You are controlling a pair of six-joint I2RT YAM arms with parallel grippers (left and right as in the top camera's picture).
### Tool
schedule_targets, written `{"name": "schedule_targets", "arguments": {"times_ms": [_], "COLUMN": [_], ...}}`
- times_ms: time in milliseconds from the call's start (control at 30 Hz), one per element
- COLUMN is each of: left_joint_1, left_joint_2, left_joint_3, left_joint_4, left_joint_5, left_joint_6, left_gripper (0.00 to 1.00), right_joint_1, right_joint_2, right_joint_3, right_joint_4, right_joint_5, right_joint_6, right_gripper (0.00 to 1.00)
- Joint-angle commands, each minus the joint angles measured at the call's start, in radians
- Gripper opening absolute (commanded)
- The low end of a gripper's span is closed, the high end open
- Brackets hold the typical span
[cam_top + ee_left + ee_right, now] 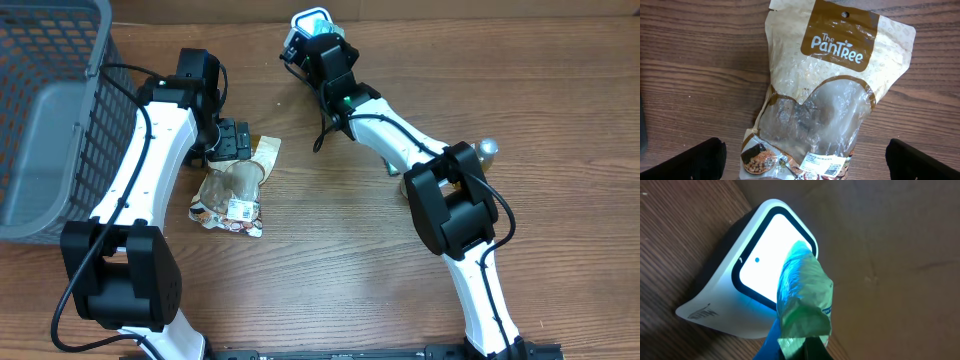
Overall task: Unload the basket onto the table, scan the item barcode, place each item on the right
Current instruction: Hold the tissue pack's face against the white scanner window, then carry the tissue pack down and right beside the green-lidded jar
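Observation:
Next, my right gripper lets go of the green foil packet on bare wood (352, 184) between the snack pouch and the silver knob.
A white barcode scanner (715, 310) with a glowing window stands at the table's far edge (312, 20). My right gripper (807, 352) is shut on a crinkled green foil packet (802, 300), which it holds right in front of the lit window. A tan and clear "The Pantree" snack pouch (830, 95) lies flat on the wood (232, 190), with a white barcode label (822, 161) near its bottom end. My left gripper (802, 170) hovers open over the pouch (232, 140), its black fingertips (685, 160) wide apart on either side and touching nothing.
A grey plastic basket (50, 110) fills the far left of the table. A small silver knob-like object (487, 148) sits by the right arm's elbow. A brown cardboard wall (890, 255) rises just behind the scanner.

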Motion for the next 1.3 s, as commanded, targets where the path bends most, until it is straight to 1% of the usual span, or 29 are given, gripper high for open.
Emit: {"name": "schedule_targets", "arguments": {"times_ms": [0,100,133,200,300,400,533,633,667,733,800,867,933,1000,1033,1067,1133,1200,1233,1267], "left_joint_1": [-0.001,-0.001,-0.001,-0.001,-0.001,-0.001,-0.001,-0.001,-0.001,-0.001,-0.001,-0.001,-0.001,-0.001,-0.001,-0.001,-0.001,-0.001,-0.001,-0.001], "left_joint_2": [0.013,0.013,0.013,0.013,0.013,0.013,0.013,0.013,0.013,0.013,0.013,0.013,0.013,0.013,0.013,0.013,0.013,0.013,0.013,0.013], "left_joint_3": [-0.003,-0.003,-0.003,-0.003,-0.003,-0.003,-0.003,-0.003,-0.003,-0.003,-0.003,-0.003,-0.003,-0.003,-0.003,-0.003,-0.003,-0.003,-0.003,-0.003], "left_joint_4": [0.001,0.001,0.002,0.002,0.002,0.002,0.002,0.002,0.002,0.002,0.002,0.002,0.002,0.002,0.001,0.002,0.001,0.001,0.002,0.001], "left_joint_5": [0.004,0.004,0.004,0.004,0.004,0.004,0.004,0.004,0.004,0.004,0.004,0.004,0.004,0.004,0.004,0.004,0.004,0.004,0.004,0.004], "left_joint_6": [0.019,0.019,0.019,0.019,0.019,0.019,0.019,0.019,0.019,0.019,0.019,0.019,0.019,0.019,0.019,0.019,0.019,0.019,0.019,0.019], "left_gripper": [1.0,0.99,1.0,1.0,1.0,1.0,1.0,1.0,1.0,1.0,1.0,1.0,1.0,1.0,1.0,1.0,1.0,1.0,1.0,1.0], "right_joint_1": [0.016,0.016,0.016,0.016,0.016,0.016,0.016,0.015,0.012,0.007,0.002,-0.005,-0.012,-0.019,-0.02,-0.02,-0.02,-0.023,-0.025,-0.029], "right_joint_2": [0.004,0.003,0.001,-0.013,-0.052,-0.113,-0.208,-0.283,-0.31,-0.342,-0.363,-0.367,-0.364,-0.361,-0.361,-0.361,-0.361,-0.361,-0.361,-0.361], "right_joint_3": [0.022,0.023,0.023,0.023,0.023,0.023,0.023,0.023,0.023,0.023,0.023,0.023,0.017,-0.008,-0.019,-0.029,-0.05,-0.066,-0.073,-0.079], "right_joint_4": [-0.005,-0.001,0.003,0.006,0.005,-0.006,-0.077,-0.213,-0.293,-0.426,-0.578,-0.755,-0.866,-0.996,-1.041,-1.074,-1.13,-1.158,-1.162,-1.164], "right_joint_5": [-0.035,-0.035,-0.034,-0.034,-0.034,-0.035,-0.035,-0.045,-0.069,-0.137,-0.25,-0.443,-0.586,-0.711,-0.722,-0.717,-0.695,-0.644,-0.619,-0.591], "right_joint_6": [0.011,0.011,0.011,0.011,0.026,0.099,0.254,0.425,0.483,0.556,0.655,0.776,0.834,0.865,0.865,0.865,0.864,0.864,0.864,0.865], "right_gripper": [0.04,0.04,0.08,0.1,0.1,0.08,0.04,0.04,0.04,0.04,0.04,0.04,0.04,0.04,0.04,0.04,0.09,0.1,0.12,0.16]}}
